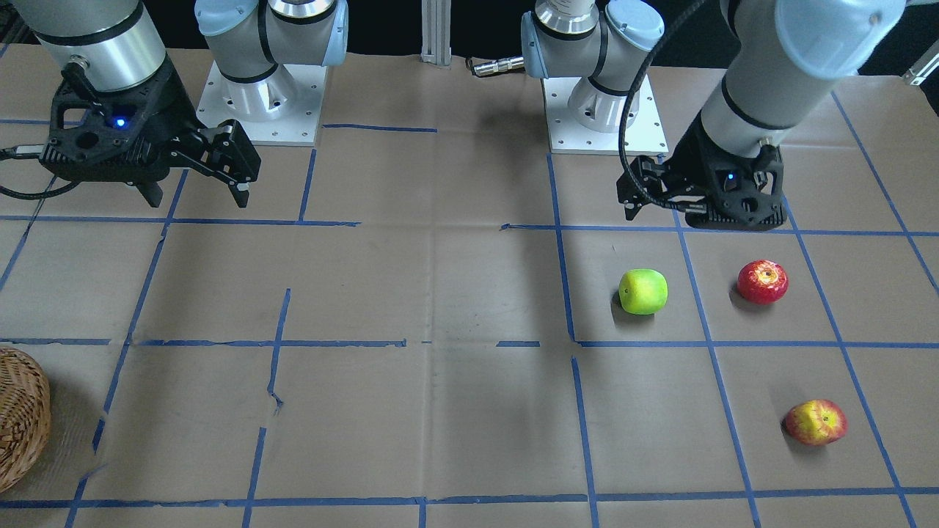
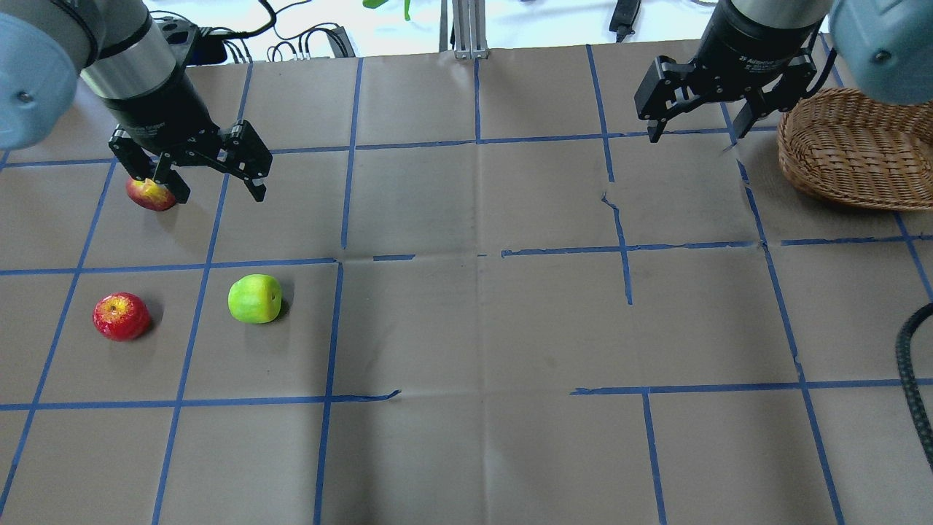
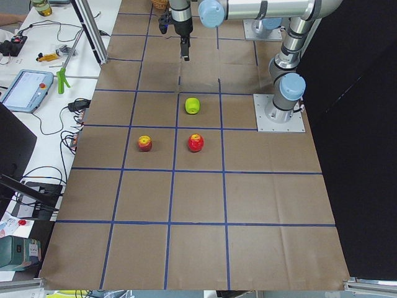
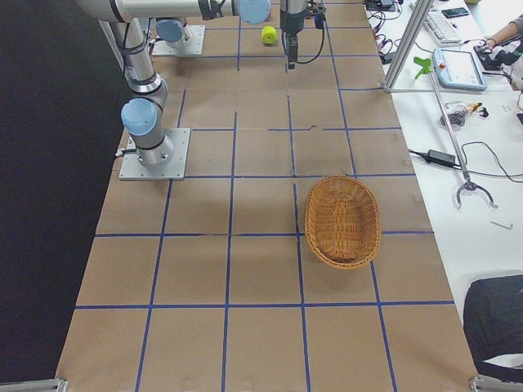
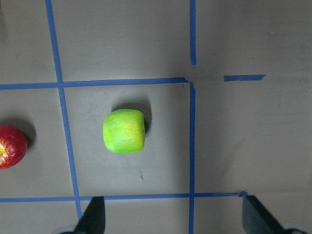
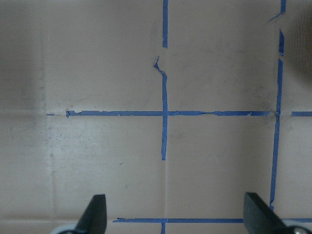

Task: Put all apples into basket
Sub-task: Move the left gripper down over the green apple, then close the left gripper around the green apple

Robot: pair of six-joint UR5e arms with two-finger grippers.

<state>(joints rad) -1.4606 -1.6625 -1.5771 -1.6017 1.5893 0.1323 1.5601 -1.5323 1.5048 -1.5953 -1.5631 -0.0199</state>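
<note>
The green apple is beside the deep red apple, and my left gripper needs to next go down to it and close on the green apple's sides (image 1: pixel 643 292) (image 5: pixel 124 131).
Three apples lie on the robot's left half of the table: a lime green apple (image 2: pixel 254 298) (image 1: pixel 643 291), a deep red apple (image 2: pixel 121 316) (image 1: pixel 762 281), and a red apple with yellow patches (image 2: pixel 149 195) (image 1: pixel 815 422). My left gripper (image 2: pixel 219 193) is open and empty, held above the table. In the overhead view one finger partly hides the red-yellow apple. The left wrist view shows the green apple (image 5: pixel 124 131) ahead of the spread fingertips and the deep red apple (image 5: pixel 9 146) at the left edge. The wicker basket (image 2: pixel 853 149) (image 4: pixel 343 220) sits on the right. My right gripper (image 2: pixel 694 133) is open and empty beside it.
The table is covered in brown paper (image 2: pixel 474 328) with a blue tape grid. The arm bases (image 1: pixel 605 110) stand at the robot's edge. A black cable (image 2: pixel 915 379) hangs at the overhead view's right edge. Benches with tools line the table's far side.
</note>
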